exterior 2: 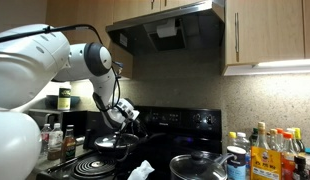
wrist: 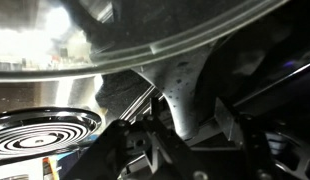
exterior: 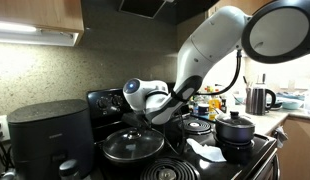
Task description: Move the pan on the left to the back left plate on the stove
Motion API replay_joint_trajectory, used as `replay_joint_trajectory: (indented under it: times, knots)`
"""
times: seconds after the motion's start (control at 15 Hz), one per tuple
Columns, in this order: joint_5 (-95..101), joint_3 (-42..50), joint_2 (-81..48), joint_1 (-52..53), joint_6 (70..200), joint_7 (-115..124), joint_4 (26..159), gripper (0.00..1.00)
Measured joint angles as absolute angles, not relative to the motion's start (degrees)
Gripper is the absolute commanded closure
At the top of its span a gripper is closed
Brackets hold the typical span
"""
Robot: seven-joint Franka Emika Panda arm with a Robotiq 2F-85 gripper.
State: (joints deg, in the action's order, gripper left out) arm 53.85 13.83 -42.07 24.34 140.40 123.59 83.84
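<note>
The pan is close to the front coil and my gripper is at the tip of the pan handle, so next I regrip nearer the lid's rim (wrist: pixel 171 76) and push the pan back.
The pan (exterior: pixel 132 147), wide and dark with a domed glass lid and knob, is at the back left of the black stove, just in front of the control panel. It also shows in an exterior view (exterior 2: pixel 110 147). My gripper (exterior: pixel 160 117) is above and beside it, also seen in an exterior view (exterior 2: pixel 123 115). In the wrist view my gripper (wrist: pixel 185 128) is partly open around the pan's grey speckled handle stem (wrist: pixel 183 95), with the lid rim (wrist: pixel 145 50) close above. The back left plate is hidden under the pan. I cannot tell whether the pan rests or hangs.
A bare coil ring (exterior: pixel 175 170) lies at the front, also in the wrist view (wrist: pixel 45 130). A smaller lidded pot (exterior: pixel 235 128) stands to the right, and a white cloth (exterior: pixel 205 152) lies mid-stove. An air fryer (exterior: pixel 50 135), a kettle (exterior: pixel 258 98) and bottles (exterior 2: pixel 270 150) flank the stove.
</note>
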Motion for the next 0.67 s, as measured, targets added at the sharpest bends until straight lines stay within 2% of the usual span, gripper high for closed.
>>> replay_joint_trajectory:
  times: [0.07, 0.13, 0.2, 0.67]
  knots:
    - [54.01, 13.29, -42.07, 23.92, 140.01, 123.56, 83.68, 0.33]
    - [54.12, 12.87, -42.07, 23.58, 140.01, 123.56, 83.57, 0.03]
    - [54.15, 12.65, -42.07, 23.41, 140.01, 123.56, 83.51, 0.00]
    - [53.82, 7.34, -40.69, 19.39, 143.89, 120.62, 85.24, 0.00]
